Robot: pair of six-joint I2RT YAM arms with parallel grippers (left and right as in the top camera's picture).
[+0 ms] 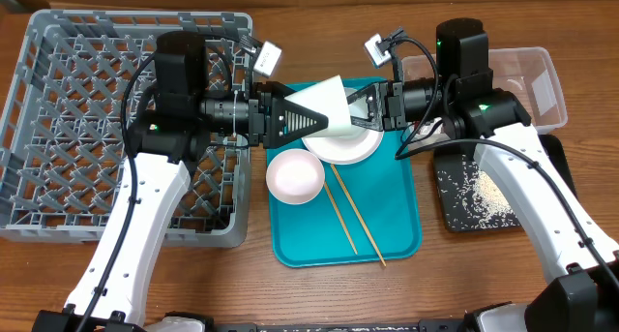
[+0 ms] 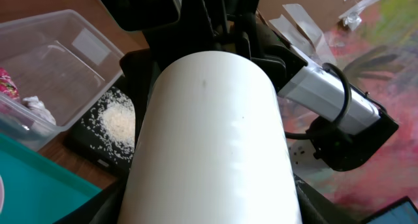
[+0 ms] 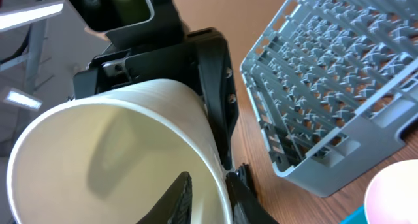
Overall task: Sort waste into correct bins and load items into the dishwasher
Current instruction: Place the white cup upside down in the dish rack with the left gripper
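Next, I release the small white cup among the wires near the grey dishwasher rack's front edge [image 1: 162,186] with my left gripper.
The small white cup [image 1: 324,105] hangs on its side above the teal tray, between both arms. My left gripper [image 1: 295,114] is shut on the cup's body [image 2: 212,139], with its dark fingers [image 3: 212,87] pressed along the sides. My right gripper [image 1: 356,107] straddles the cup's rim [image 3: 111,152], one finger inside and one outside. The outer one touches the wall, the inner one stands off it, so the right gripper [image 3: 208,185] is slightly open. Below lie the white plate [image 1: 350,150] and the pinkish-white bowl [image 1: 295,175]. The grey dishwasher rack [image 1: 77,100] stands at left.
Two chopsticks [image 1: 348,211] lie on the teal tray [image 1: 397,216]. At right are the clear tub [image 1: 532,75], holding a red wrapper [image 2: 5,80] and white paper [image 2: 36,110], and the black tray [image 1: 455,211] with rice [image 2: 117,123]. The rack's corner [image 3: 339,74] is close to the cup.
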